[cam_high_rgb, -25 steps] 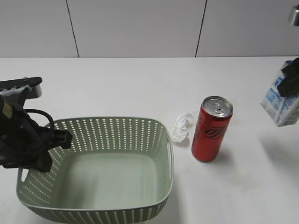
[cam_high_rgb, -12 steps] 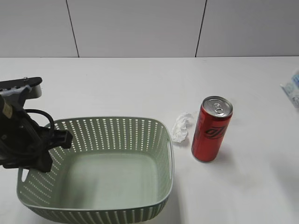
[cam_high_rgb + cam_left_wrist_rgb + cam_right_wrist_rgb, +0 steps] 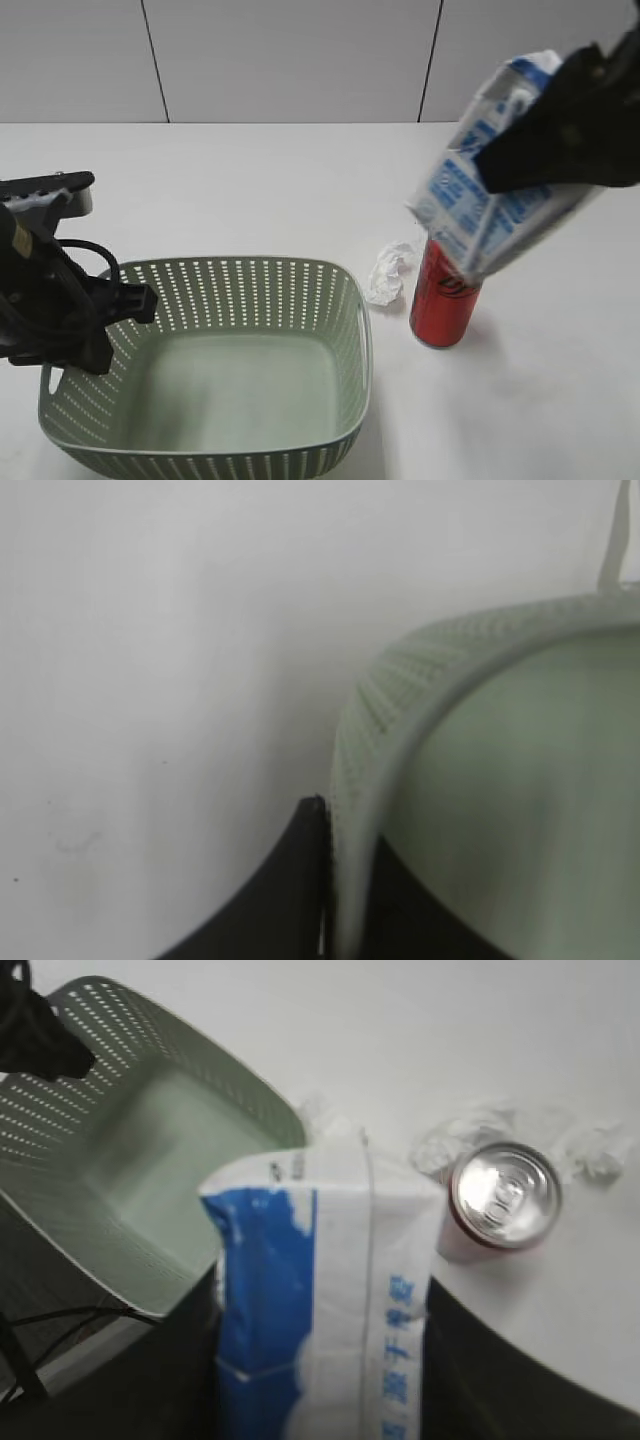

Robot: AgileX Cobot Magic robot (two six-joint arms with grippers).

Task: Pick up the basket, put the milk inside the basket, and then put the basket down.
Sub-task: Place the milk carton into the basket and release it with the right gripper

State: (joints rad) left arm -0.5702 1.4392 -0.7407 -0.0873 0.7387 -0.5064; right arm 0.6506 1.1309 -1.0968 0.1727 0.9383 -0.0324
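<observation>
Next, my right gripper lets go of the milk upright on the middle of the sage-green basket's bottom (image 3: 251, 405) (image 3: 178, 1182).
The sage-green perforated basket (image 3: 230, 360) sits at the lower left of the exterior view. My left gripper (image 3: 90, 320) is shut on its left rim; the left wrist view shows the rim (image 3: 420, 700) pinched between the black jaws (image 3: 345, 880). My right gripper (image 3: 560, 130) is shut on the milk (image 3: 490, 190), a white carton with blue print, and holds it tilted in the air above the red can, right of the basket. In the right wrist view the milk (image 3: 320, 1300) fills the space between the jaws (image 3: 320, 1360), with the basket (image 3: 140, 1160) below and to the left.
A tall red soda can (image 3: 445, 295) stands right of the basket, under the milk; its top shows in the right wrist view (image 3: 503, 1192). A crumpled white wrapper (image 3: 388, 272) lies between the basket and the can. A white wall runs behind the table.
The milk, at the far right edge before, has come into full view in my right gripper, high above the can and nearer the basket. The basket and left gripper shifted slightly.
</observation>
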